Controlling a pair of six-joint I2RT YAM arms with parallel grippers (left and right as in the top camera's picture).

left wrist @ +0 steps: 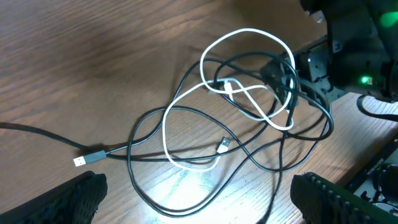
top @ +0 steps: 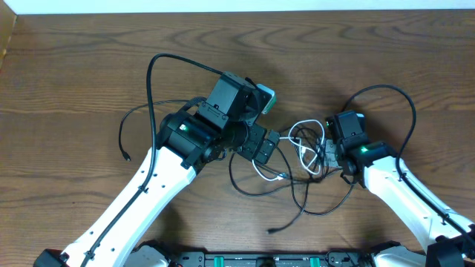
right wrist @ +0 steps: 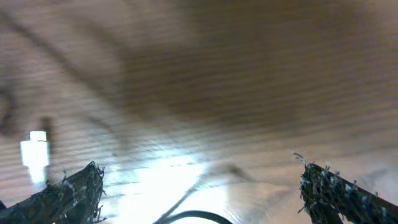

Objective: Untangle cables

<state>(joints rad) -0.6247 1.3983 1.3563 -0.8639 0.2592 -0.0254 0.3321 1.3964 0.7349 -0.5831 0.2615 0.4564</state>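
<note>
My right gripper will move next to the near end of the white cable's loop (top: 315,171) in the tangle and close there.
A black cable (top: 298,194) and a white cable (top: 305,134) lie knotted together on the table between my two arms. In the left wrist view the white cable (left wrist: 247,32) loops over the black cable (left wrist: 186,112), and the black one's plug (left wrist: 87,160) lies off to the left. My left gripper (top: 269,150) is open at the tangle's left edge. A black loop runs between its fingers (left wrist: 74,198) without being gripped. My right gripper (top: 321,154) is open at the tangle's right side. Its view is blurred, with a bit of black cable (right wrist: 193,216) low between the fingers (right wrist: 339,194).
A wooden table (top: 74,67) carries everything. A black cable end (top: 272,231) trails toward the front edge. Another thin black cord (top: 122,137) lies left of my left arm. Thicker arm wires arch over both arms. The right arm's body (left wrist: 354,50) fills the left wrist view's top right.
</note>
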